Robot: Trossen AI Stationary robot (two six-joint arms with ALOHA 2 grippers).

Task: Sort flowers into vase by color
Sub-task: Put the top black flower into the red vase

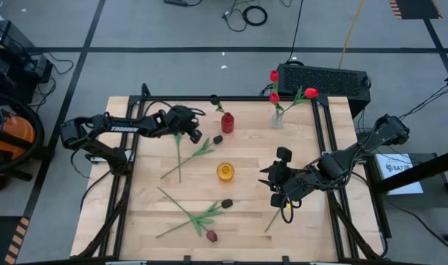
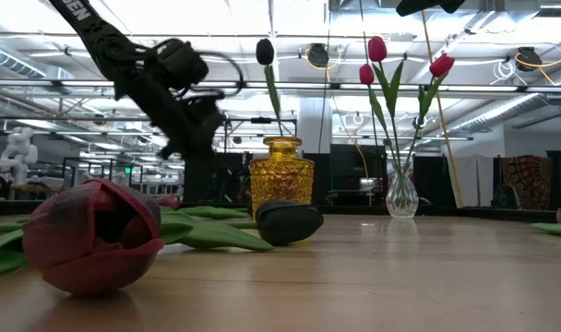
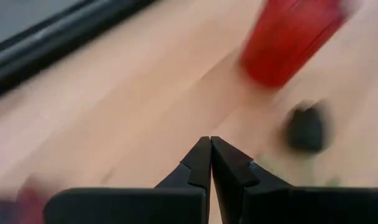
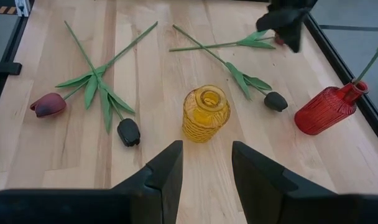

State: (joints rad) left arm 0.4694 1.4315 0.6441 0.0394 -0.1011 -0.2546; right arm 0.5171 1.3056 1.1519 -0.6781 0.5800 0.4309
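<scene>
My left gripper is shut beside the dark tulip's head. I should pull it back, open it and take the stem [image 1: 186, 162] below the leaves.
My left gripper [image 3: 210, 142] is shut with nothing between its fingertips. It slants down over the table's far left [image 1: 197, 137], near the red vase [image 1: 227, 122], which holds one dark tulip [image 2: 265, 51]. A dark-headed tulip [image 1: 218, 139] lies flat just in front of it, and another stem [image 1: 178, 158] crosses there. My right gripper [image 4: 206, 168] hangs open above the table [image 1: 277, 182], on the near right side of the yellow vase [image 4: 206, 114]. A dark tulip [image 4: 129, 132] and a maroon one [image 4: 48, 104] lie crossed near the front edge.
A clear vase [image 1: 277, 119] with three red tulips stands at the far edge, right of the red vase. One more stem [image 1: 274, 219] lies on the table below my right arm. Bare wood lies between the yellow vase and the right rail [image 1: 329, 147].
</scene>
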